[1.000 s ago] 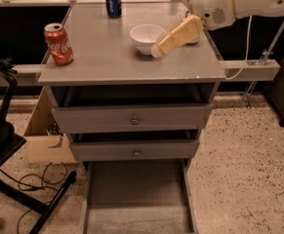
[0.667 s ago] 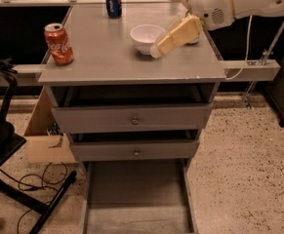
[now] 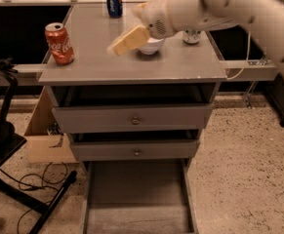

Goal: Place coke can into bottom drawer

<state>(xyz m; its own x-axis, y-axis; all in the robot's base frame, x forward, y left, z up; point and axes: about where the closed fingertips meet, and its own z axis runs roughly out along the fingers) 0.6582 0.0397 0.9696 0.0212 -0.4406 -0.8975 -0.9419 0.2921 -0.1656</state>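
Observation:
I should next move my gripper to the red-orange coke can's middle (image 3: 59,44) and close it there, with its fingers around the upright body.
The coke can (image 3: 59,43), red-orange with white script and a silver top, stands upright at the left edge of the grey cabinet top (image 3: 107,65). My gripper (image 3: 128,40) hangs over the middle of the top, right of the can and apart from it, its tan fingers pointing left toward the can. It holds nothing that I can see. The bottom drawer (image 3: 136,196) is pulled out below the two upper drawers, a long shallow grey tray with nothing in it.
A blue can (image 3: 113,0) stands at the back of the top. A white bowl (image 3: 150,46) sits just behind my gripper, and a small can (image 3: 192,35) at the right. A cardboard box (image 3: 44,130) and cables (image 3: 29,204) lie left of the cabinet.
My arm has swung left across the cabinet top, from its right side over the bowl toward the coke can. The can and drawers have not moved.

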